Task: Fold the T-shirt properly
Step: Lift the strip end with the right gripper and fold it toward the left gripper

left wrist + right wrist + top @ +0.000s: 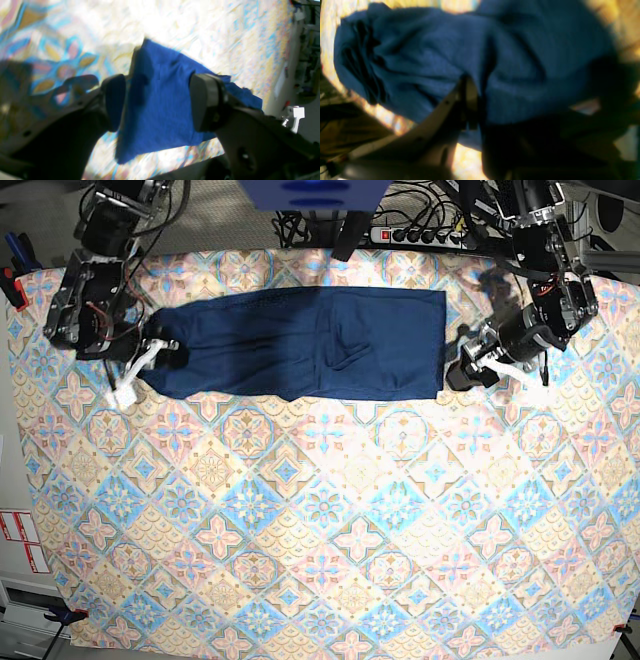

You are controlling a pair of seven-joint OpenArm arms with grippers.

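Note:
Next, my right gripper should lift the T-shirt's gathered end and carry it toward the wide flat section (372,374) next to the raised crease; it's too early to let go.
The T-shirt (300,345) lies as a long dark blue band across the far part of the table, lengthwise from left to right. At its left end my right gripper (165,352) is holding the cloth up above the table. In the right wrist view that gripper (473,82) has its jaws closed together with gathered T-shirt (420,62) fabric pinched between them. My left gripper (465,370) hovers just off the band's right edge, well above the tablecloth. In the left wrist view the left gripper (160,98) stands partly open, and the T-shirt (162,62) edge lies below and beyond its fingers (207,100).
A tablecloth (320,510) with a colourful tile pattern covers the table. A power strip (420,232) with cables runs along the back edge, beside a blue box (310,192). Red clamps (10,280) hold the cloth at the left edge.

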